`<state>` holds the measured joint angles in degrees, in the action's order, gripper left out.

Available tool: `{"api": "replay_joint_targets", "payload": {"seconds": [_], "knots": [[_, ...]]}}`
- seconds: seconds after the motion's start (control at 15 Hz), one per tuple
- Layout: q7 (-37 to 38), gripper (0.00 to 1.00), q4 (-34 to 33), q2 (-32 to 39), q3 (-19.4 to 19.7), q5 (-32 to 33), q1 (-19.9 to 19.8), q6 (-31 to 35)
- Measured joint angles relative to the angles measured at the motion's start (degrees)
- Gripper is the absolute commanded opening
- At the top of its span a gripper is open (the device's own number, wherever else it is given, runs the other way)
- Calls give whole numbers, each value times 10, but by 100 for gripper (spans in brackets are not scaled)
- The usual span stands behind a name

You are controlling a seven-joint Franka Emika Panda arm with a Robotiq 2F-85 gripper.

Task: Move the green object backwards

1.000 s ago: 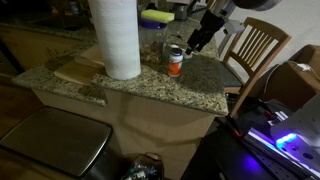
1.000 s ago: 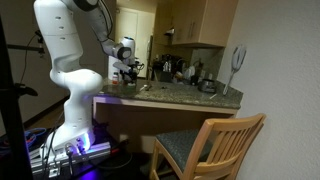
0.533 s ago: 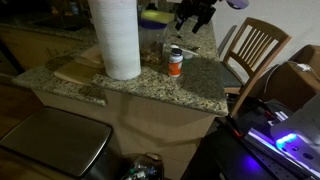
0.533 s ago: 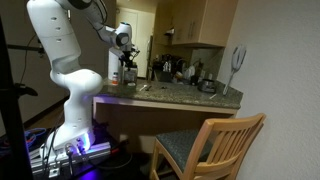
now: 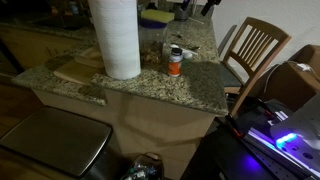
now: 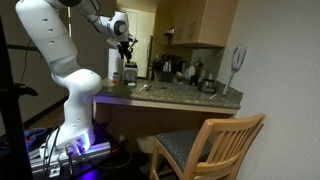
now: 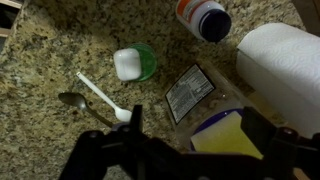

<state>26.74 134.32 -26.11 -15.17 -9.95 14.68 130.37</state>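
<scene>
The green object's white piece (image 5: 191, 48) (image 7: 127, 64), beyond the orange bottle, is next for my gripper to go to and close on.
The green object (image 7: 140, 62) is a low, round, pale green thing on the granite counter, with a white piece (image 7: 126, 64) on its left part. It shows in the wrist view, and small near the orange bottle in an exterior view. My gripper (image 7: 195, 135) is open and empty, high above the counter, with a clear jar with a sponge on its lid below its jaws. The green object lies up and left of the jaws. In an exterior view the gripper (image 5: 197, 5) is at the top edge, above the orange bottle (image 5: 175, 61). It also shows raised in an exterior view (image 6: 126, 45).
An orange bottle (image 7: 203, 16) and a paper towel roll (image 7: 285, 60) lie near the green object. A yellow sponge on the purple lid of a clear jar (image 7: 225, 130), a white plastic spoon (image 7: 100, 95) and a metal spoon (image 7: 72, 100) lie nearby. A wooden chair (image 5: 255, 48) stands by the counter (image 5: 180, 85).
My gripper has risen from just beside the orange bottle to well above the counter, almost out of the top of the exterior view. Nothing on the counter has moved.
</scene>
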Motion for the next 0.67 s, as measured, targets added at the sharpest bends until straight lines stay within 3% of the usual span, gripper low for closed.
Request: {"api": "replay_joint_targets", "payload": {"seconds": [0.67], "knots": [[6,100,9,164,-5,31,-36,70]]}}
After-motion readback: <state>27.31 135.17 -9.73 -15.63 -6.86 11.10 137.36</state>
